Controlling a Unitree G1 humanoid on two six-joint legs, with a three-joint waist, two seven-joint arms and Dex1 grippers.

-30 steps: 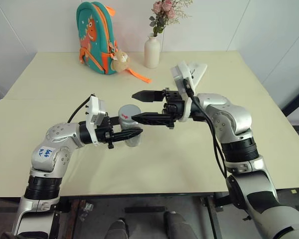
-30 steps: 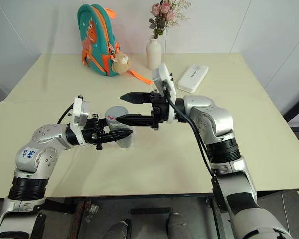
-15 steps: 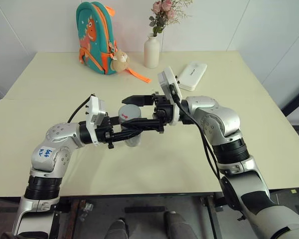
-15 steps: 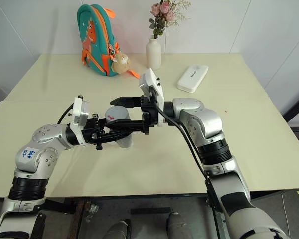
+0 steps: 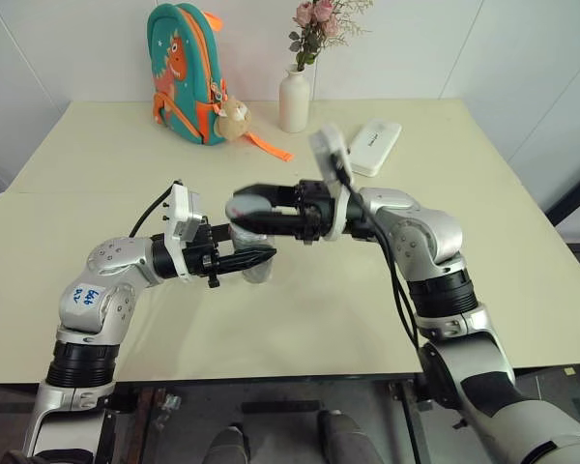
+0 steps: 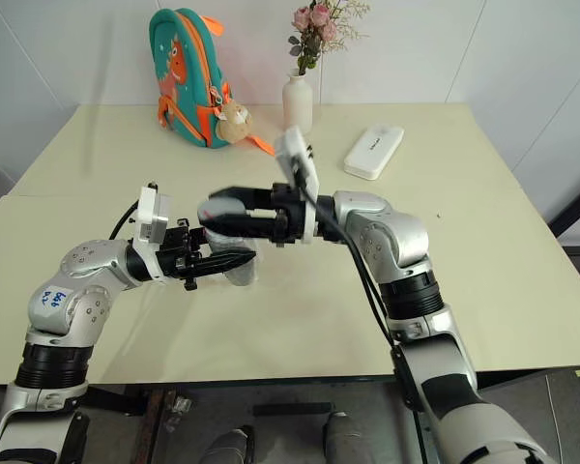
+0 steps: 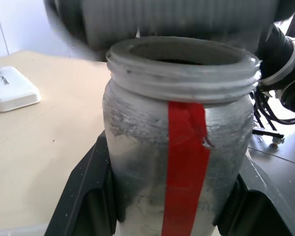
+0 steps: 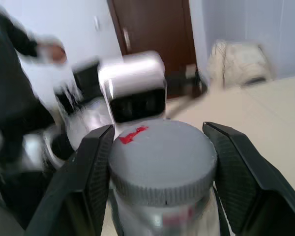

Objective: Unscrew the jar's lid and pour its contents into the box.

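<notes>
I will set the grey lid on the bare table [image 5: 356, 264] before the flat white case with my right gripper.
My left gripper [image 5: 261, 255] is shut on the jar [image 7: 179, 147], a small silver cylinder with a red stripe, and holds it upright above the middle of the table. The jar's threaded mouth stands bare in the left wrist view. Just above the mouth is the grey lid [image 8: 162, 157] with its small red mark, and my right gripper [image 5: 244, 207] is shut on it from the right. Through the cloudy wall I cannot make out the contents. The box is out of view.
A teal and orange backpack [image 5: 186, 72] and a white vase of flowers [image 5: 294, 100] stand at the back of the cream table [image 5: 300, 319]. A flat white case [image 5: 372, 147] lies at the back right.
My right gripper moved left over the jar, shut on the lid and rose a little with it. The left gripper kept still with the jar.
</notes>
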